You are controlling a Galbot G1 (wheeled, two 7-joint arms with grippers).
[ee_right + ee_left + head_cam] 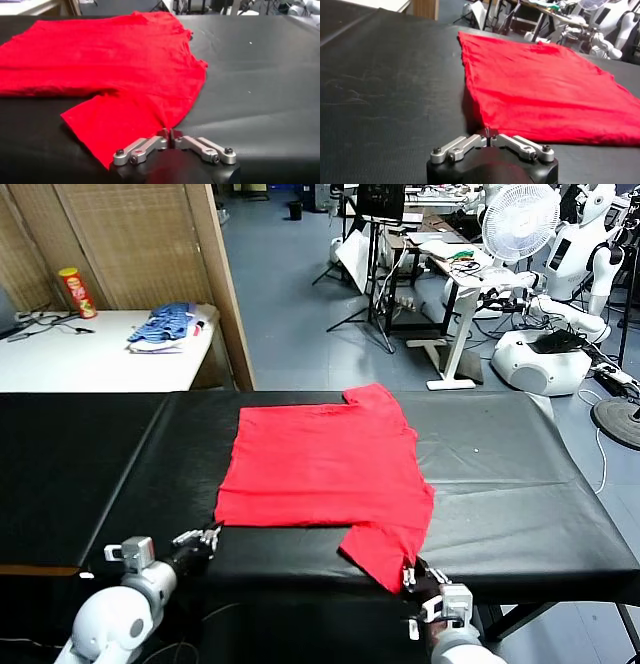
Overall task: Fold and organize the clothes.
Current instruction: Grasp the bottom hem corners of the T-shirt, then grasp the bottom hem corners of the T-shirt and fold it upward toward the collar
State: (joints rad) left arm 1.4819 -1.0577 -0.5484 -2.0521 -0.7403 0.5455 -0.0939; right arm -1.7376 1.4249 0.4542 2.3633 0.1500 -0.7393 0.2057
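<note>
Next, my right gripper releases the edge of the near sleeve on the red T-shirt's shoulder corner (424, 488) (198, 68), next to the bare black table.
The clothes, one plain bright red T-shirt (325, 469), lie spread flat on the black table (520, 484), with one sleeve pointing toward the near edge and the other toward the far edge. My left gripper (208, 536) is at the shirt's near left corner, and its jaws are shut on the tip of that corner (487, 131). My right gripper (410, 576) is at the near sleeve, shut on the sleeve's edge (167, 125). In the left wrist view the T-shirt (545, 90) stretches away from the left gripper (489, 136). In the right wrist view the T-shirt (115, 65) spreads beyond the right gripper (170, 134).
At the back left a white table (90, 359) holds a blue-and-white fabric pile (165, 327) and a red can (77, 292). A wooden partition (225, 284) stands beside it. A fan (520, 222) and white robots (560, 334) stand at the back right.
</note>
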